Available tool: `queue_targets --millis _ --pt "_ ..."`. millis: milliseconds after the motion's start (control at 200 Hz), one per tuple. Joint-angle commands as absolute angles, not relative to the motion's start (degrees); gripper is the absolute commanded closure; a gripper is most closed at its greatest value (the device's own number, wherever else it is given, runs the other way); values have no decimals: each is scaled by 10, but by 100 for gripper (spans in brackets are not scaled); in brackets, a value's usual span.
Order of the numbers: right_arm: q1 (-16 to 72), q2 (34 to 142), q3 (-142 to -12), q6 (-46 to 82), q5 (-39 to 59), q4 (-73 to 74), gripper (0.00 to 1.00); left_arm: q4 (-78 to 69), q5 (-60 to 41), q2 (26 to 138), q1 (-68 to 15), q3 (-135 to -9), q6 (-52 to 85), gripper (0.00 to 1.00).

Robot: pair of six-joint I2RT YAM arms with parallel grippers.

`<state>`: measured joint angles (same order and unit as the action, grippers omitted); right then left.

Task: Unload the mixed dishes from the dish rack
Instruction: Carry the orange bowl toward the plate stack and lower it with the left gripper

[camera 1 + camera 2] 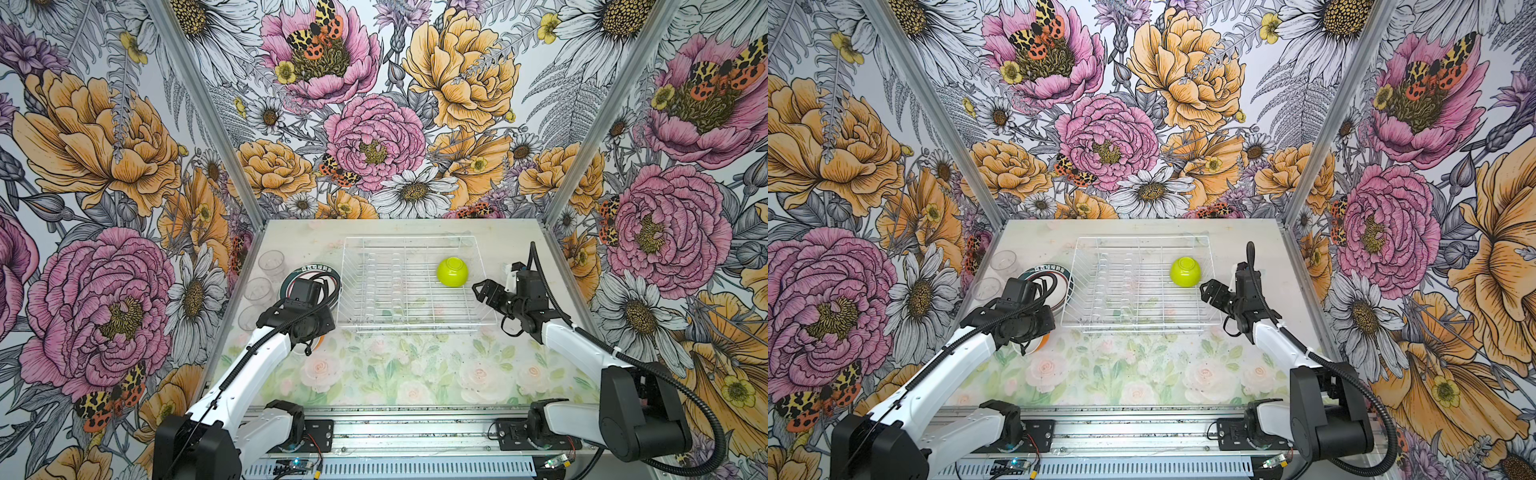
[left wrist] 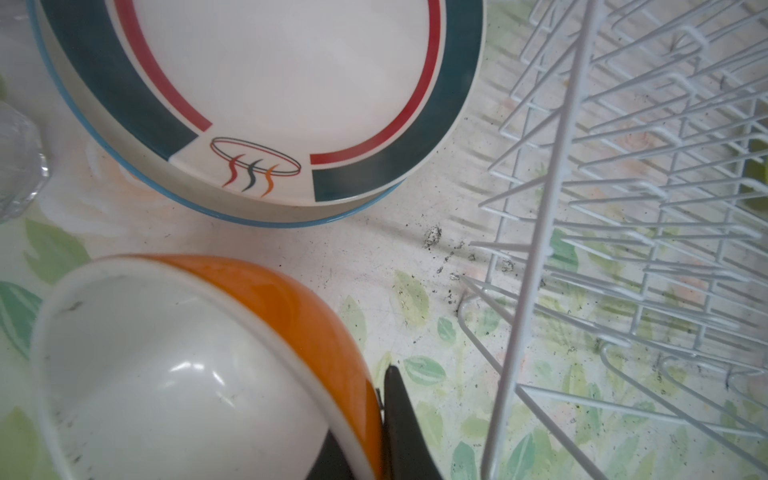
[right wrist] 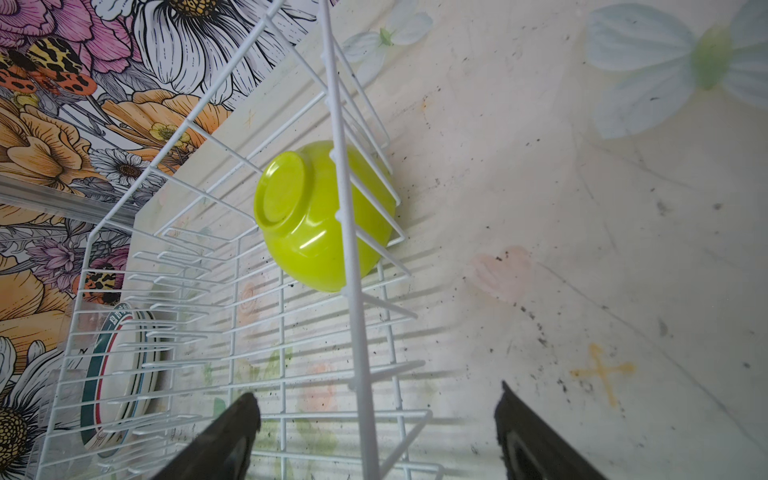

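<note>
The robot's left gripper will set the orange bowl down on the table (image 1: 321,340) (image 2: 276,396) just in front of the stacked plates.
The white wire dish rack (image 1: 409,238) (image 2: 547,208) (image 3: 358,332) stands at the middle back of the table. A lime-green bowl (image 1: 452,272) (image 1: 1185,271) (image 3: 320,216) lies upside down in its right part. My right gripper (image 1: 484,291) (image 3: 376,399) is open, just outside the rack's right side, nothing between its fingers. My left gripper (image 2: 374,428) is shut on the rim of a tilted orange bowl (image 2: 257,316) (image 1: 1040,343), left of the rack and in front of a teal-and-red rimmed plate (image 1: 316,272) (image 2: 291,83).
The rimmed plate lies on top of another plate with a blue edge (image 2: 199,208). Clear tumblers (image 1: 271,262) (image 1: 257,289) (image 1: 1005,262) stand along the table's left edge. Flowered walls close in three sides. The table cover has a rose print.
</note>
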<state>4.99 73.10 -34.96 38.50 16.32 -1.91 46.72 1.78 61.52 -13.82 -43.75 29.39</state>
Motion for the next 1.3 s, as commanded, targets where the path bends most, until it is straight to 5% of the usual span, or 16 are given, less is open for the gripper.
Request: queue_targets --millis 0,876,1296 --pt "44 734 -344 382 156 -7 10 457 28 616 -133 -439 286 96" --pt "21 731 -346 385 185 -9 10 454 -22 710 -122 -464 263 84" --pt "16 734 -345 385 189 -10 10 457 -24 709 -121 -465 259 57"
